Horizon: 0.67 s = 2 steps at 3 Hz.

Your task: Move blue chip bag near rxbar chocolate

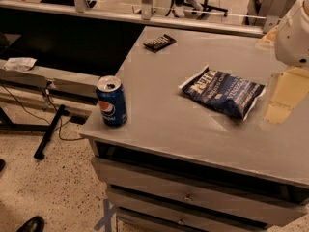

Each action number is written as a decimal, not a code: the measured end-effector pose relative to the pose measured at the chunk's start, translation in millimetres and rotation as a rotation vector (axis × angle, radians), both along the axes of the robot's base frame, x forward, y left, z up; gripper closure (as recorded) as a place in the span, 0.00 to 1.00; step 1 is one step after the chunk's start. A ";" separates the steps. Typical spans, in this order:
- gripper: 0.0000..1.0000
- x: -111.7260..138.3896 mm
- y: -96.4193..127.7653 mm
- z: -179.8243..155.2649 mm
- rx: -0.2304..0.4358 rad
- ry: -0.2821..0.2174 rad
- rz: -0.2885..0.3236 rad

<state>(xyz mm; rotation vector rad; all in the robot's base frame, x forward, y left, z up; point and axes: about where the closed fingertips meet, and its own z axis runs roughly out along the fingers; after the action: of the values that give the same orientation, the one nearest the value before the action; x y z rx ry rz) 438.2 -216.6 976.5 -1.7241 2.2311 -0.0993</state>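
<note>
The blue chip bag has an end (pixel 247 97) that lies farthest from the rxbar chocolate, and my gripper should close on it.
The blue chip bag (pixel 223 92) lies flat on the grey table (pixel 183 129), right of the middle, with white lettering facing up. The rxbar chocolate (pixel 160 42) is a small dark bar near the table's far left corner, well apart from the bag. My gripper (pixel 282 95) hangs at the right edge of the view, just right of the bag, below the white arm housing (pixel 295 30). It is not touching the bag.
A blue Pepsi can (pixel 111 100) stands upright at the table's front left corner. Drawers (pixel 188 197) sit under the tabletop. A glass partition rail (pixel 145 18) runs behind the table. Cables and a stand leg (pixel 48 134) lie on the floor at left.
</note>
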 end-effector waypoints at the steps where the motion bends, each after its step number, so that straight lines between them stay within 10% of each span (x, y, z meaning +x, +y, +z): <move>1: 0.00 0.0 0.0 0.0 0.000 0.000 0.000; 2: 0.00 13.5 -2.8 -8.6 0.023 -0.017 -0.022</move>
<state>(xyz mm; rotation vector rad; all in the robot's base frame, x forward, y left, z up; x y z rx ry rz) 451.6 -219.4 967.9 -1.6814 2.2303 -0.0933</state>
